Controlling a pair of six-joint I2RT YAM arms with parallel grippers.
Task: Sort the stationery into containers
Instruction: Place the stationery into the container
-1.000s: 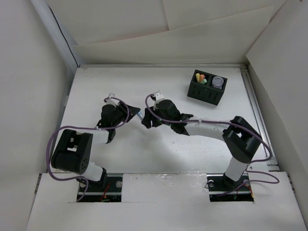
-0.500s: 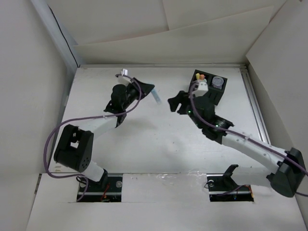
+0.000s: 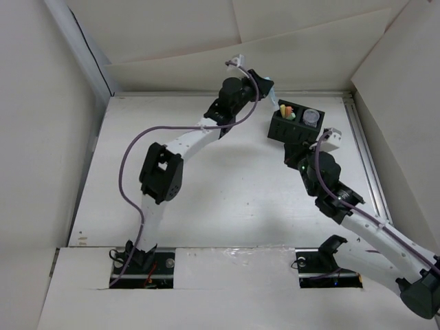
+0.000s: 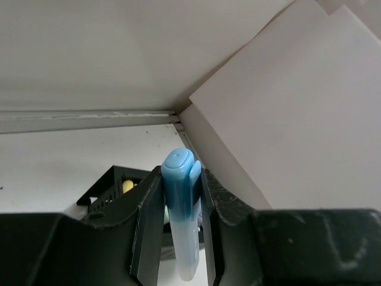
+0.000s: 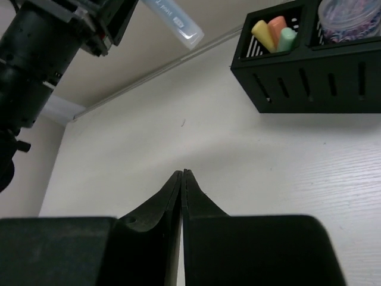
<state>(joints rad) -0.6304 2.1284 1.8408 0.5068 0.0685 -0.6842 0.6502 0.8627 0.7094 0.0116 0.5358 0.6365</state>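
My left gripper is going to release the light blue marker in the black box, setting it free between the yellow and mint green markers (image 3: 287,117).
My left gripper (image 3: 263,84) is shut on the light blue marker (image 4: 181,220), which hangs in the air just left of the black box (image 3: 292,134) at the back right. The marker (image 5: 175,22) also shows at the top of the right wrist view. The box's left compartment holds the yellow (image 5: 264,34), orange (image 5: 276,27) and mint green (image 5: 287,37) markers. A clear tub of purple bits (image 5: 351,15) sits in its right compartment. In front of the box my right gripper (image 5: 181,174) hovers high over the table, shut and holding nothing.
The back wall (image 4: 89,53) and a slanted white panel (image 4: 297,119) stand close behind the left gripper and the box. A raised rail (image 3: 361,151) runs along the table's right edge beside the right arm.
The left arm has swung from the middle of the table to the back right, carrying the blue marker. The right arm has pulled back toward the right and its jaws have closed.
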